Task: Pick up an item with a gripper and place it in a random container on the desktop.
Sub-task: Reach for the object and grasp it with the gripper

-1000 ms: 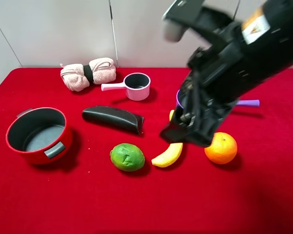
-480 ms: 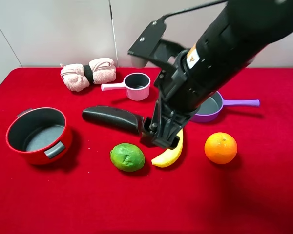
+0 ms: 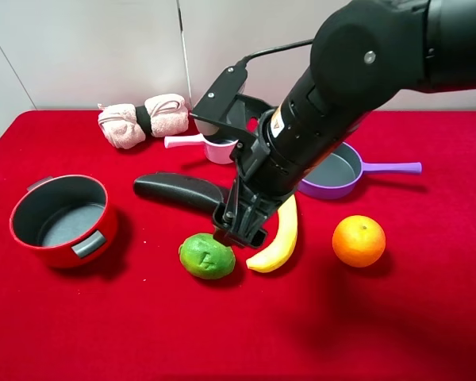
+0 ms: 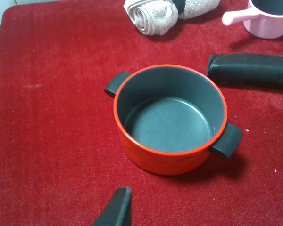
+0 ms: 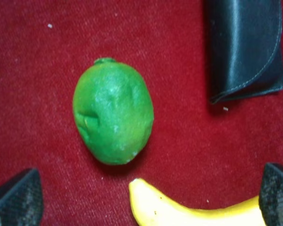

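Note:
I will next move my right gripper to the green lime beside the banana and close it around the lime's middle (image 3: 208, 256) (image 5: 114, 117), one finger on each side.
The green lime (image 3: 207, 255) lies on the red desktop (image 3: 103, 317), just left of the banana. My right gripper (image 3: 239, 231) hangs close above the cloth at the lime's upper right. In the right wrist view the lime (image 5: 113, 113) fills the middle, and the right gripper (image 5: 146, 200) stands open, its fingertips wide apart and empty. The pink saucepan (image 3: 192, 141) stands at the back, partly hidden behind the right arm; it also shows as the saucepan (image 4: 271, 26) in the left wrist view. Only one dark fingertip (image 4: 118, 207) of my left gripper shows, above the cloth near the red pot.
A red pot (image 3: 32, 230) with grey handles sits at the left. A black folded case (image 3: 174, 190) lies behind the lime. The banana (image 3: 279, 242), an orange (image 3: 358, 240) and a purple frying pan (image 3: 393, 167) are on the right. A rolled pink towel (image 3: 143, 117) lies at the back.
My right arm has swung left and down, from over the banana and orange to just beside the lime. Its jaws stayed wide. Nothing on the cloth has moved.

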`<state>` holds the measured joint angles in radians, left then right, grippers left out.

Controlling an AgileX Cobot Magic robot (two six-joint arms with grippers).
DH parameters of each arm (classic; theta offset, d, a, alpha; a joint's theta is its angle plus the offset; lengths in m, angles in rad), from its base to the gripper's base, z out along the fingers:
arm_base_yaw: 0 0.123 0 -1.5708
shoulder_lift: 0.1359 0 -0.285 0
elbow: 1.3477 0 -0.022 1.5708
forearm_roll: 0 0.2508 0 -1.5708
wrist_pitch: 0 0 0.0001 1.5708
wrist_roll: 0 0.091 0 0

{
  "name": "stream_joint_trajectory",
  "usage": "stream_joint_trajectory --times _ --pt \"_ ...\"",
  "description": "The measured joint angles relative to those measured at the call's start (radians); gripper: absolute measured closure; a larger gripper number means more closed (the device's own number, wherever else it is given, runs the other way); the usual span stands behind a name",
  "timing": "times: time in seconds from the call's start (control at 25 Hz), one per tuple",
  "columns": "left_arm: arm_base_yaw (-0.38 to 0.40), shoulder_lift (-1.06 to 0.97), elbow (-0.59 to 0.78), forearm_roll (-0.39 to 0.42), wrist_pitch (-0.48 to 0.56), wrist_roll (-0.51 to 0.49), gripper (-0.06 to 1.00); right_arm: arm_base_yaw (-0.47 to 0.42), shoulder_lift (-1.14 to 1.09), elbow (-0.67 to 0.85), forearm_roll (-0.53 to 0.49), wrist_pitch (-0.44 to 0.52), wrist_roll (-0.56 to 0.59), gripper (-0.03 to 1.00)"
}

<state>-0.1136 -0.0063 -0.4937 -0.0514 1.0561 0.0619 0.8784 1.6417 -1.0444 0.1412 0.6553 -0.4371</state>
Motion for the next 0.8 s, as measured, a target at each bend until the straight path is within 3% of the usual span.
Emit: stream_joint_trajectory --times 0.48,0.8 --pt "0.0 0.0 0.0 0.0 0.0 0.0 -0.04 0.081 0.082 0.0 0.005 -0.103 0.0 0.27" --pt "0.0 0.0 0.0 0.0 0.0 0.0 -0.04 0.081 0.155 0.0 0.015 -0.172 0.0 0.27"
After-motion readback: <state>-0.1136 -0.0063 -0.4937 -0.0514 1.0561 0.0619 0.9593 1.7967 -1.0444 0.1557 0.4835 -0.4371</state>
